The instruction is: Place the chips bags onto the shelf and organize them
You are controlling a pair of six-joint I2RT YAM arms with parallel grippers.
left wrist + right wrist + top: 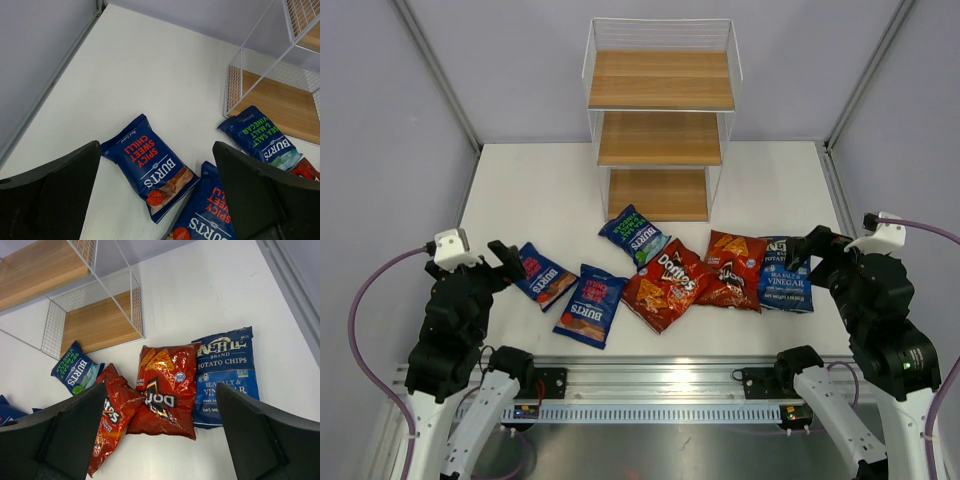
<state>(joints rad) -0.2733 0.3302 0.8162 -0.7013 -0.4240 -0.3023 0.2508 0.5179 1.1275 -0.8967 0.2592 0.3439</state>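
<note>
My left gripper needs to grip the Burts Spicy Sweet Chilli bag farthest from the Doritos bags at the near corner (pixel 544 304) (pixel 156 211), beside the red circle.
Six chips bags lie on the white table in front of the shelf (pixel 660 120), whose three wooden boards are bare. Two Burts Spicy Sweet Chilli bags (pixel 545 276) (pixel 590 305) lie at the left and a Burts Sea Salt bag (pixel 635 235) near the shelf. Two red Doritos bags (pixel 663 285) (pixel 733 270) lie in the middle and the blue Sea Salt & Vinegar bag (pixel 785 275) at the right. My left gripper (pixel 156 150) hangs open above a Burts bag (pixel 150 165). My right gripper (pixel 161 390) hangs open above a Doritos bag (pixel 167 390).
The table (pixel 530 190) is walled by grey panels at the left, right and back. The shelf's wire frame (pixel 235 90) stands just behind the bags. A metal rail (pixel 650 385) runs along the near edge between the arm bases.
</note>
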